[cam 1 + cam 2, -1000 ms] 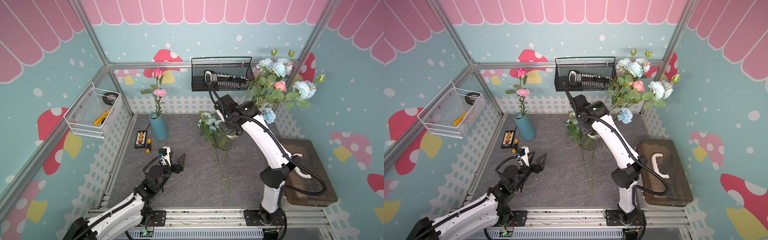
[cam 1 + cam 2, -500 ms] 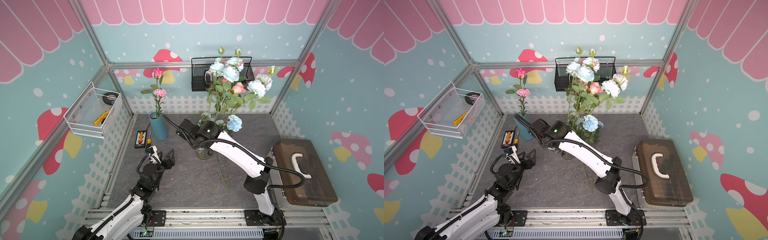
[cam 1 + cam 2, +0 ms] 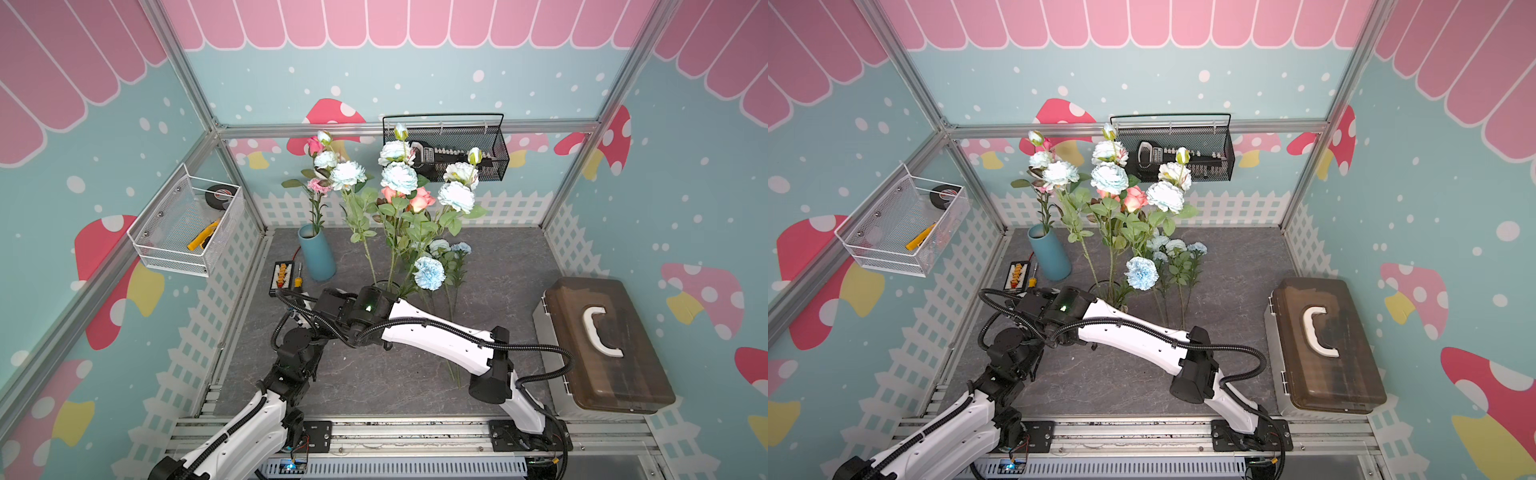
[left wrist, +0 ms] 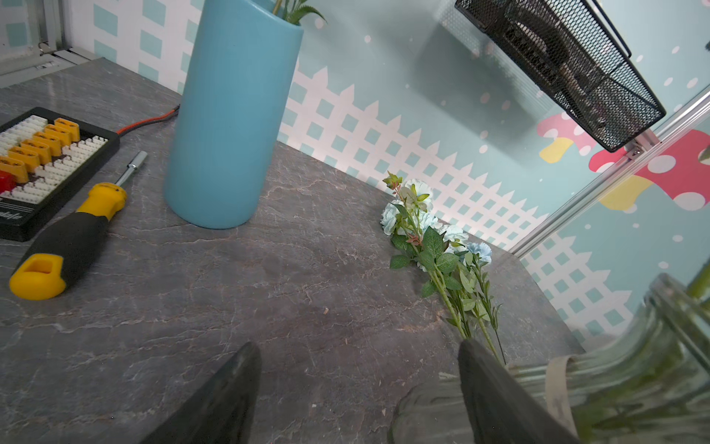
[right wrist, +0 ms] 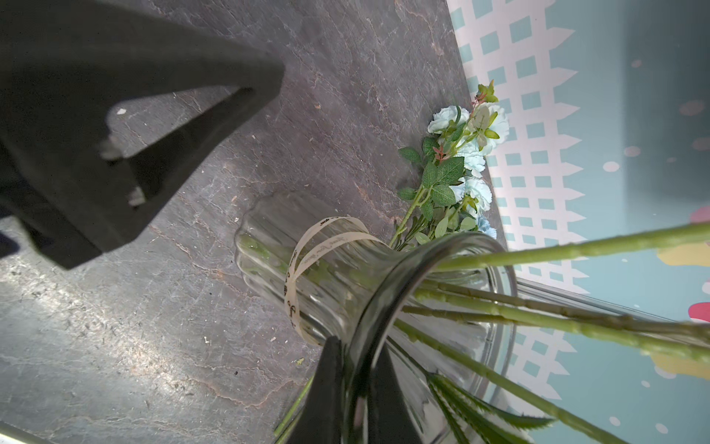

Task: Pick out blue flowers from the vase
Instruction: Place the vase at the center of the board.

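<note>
The clear glass vase will go down from my right gripper on the table [image 3: 390, 329], in between my left gripper and the stems of the lying flowers.
The clear ribbed glass vase [image 5: 345, 269] has a ribbon round its neck and holds several green stems. My right gripper [image 5: 355, 346] is shut on its rim, one finger inside the glass and one outside. In both top views the blue flowers [image 3: 399, 176] [image 3: 1109, 178] rise from the vase with a salmon rose [image 3: 419, 197] among them. More blue flowers [image 3: 451, 249] [image 4: 422, 223] lie flat on the table behind. My left gripper [image 4: 357, 369] is open and low over the table, and the vase [image 4: 634, 365] stands just beside one finger.
A blue ceramic vase [image 3: 318, 253] with pink flowers stands at the back left. A screwdriver [image 4: 77, 234] and a connector board [image 4: 38, 161] lie beside it. A brown toolbox [image 3: 606, 345] fills the right side. Wire baskets hang on the back wall [image 3: 444, 153] and left wall [image 3: 187, 224].
My right arm has swung left across the table, carrying the vase and its bouquet from centre right to centre left, close to the left gripper. The left gripper stayed open and shifted slightly.
</note>
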`<action>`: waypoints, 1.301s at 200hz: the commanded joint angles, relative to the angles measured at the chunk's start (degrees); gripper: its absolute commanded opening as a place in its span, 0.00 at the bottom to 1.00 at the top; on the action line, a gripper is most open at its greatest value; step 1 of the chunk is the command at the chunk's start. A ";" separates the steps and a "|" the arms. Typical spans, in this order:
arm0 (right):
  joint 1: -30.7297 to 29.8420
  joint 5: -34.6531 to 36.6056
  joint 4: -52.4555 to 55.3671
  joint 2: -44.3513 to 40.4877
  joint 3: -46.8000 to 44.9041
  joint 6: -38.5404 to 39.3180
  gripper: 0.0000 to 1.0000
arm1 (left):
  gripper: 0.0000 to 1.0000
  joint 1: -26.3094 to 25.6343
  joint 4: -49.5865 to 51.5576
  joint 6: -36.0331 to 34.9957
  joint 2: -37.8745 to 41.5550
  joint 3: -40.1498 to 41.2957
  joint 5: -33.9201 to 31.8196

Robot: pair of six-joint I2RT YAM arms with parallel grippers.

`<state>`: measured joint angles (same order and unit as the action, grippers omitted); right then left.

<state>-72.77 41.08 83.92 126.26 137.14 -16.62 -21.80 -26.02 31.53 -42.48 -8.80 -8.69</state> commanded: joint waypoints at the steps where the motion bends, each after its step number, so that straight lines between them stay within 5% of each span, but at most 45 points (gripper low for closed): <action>1: -0.65 8.67 -2.61 -3.57 -2.23 -1.72 0.00 | 0.81 0.43 -1.62 1.43 0.64 0.89 1.01; 94: -1.67 8.62 -9.16 -8.09 -14.27 -3.42 0.00 | 0.81 0.45 -1.76 1.50 0.47 0.96 1.23; 113: -1.49 8.36 -10.62 -8.81 -15.55 -2.83 0.09 | 0.81 0.47 -1.80 1.52 0.52 0.98 1.23; 187: 5.43 -5.18 -18.49 -13.41 -19.59 2.82 0.04 | 0.81 0.51 -1.88 1.52 0.58 0.98 1.30; 260: 7.57 -10.62 -19.73 -12.88 -18.25 5.26 0.17 | 0.81 0.61 -1.95 1.47 0.08 0.76 1.40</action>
<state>-65.28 33.23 65.91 115.28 117.67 -12.82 -21.74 -26.06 31.77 -42.44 -8.49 -7.88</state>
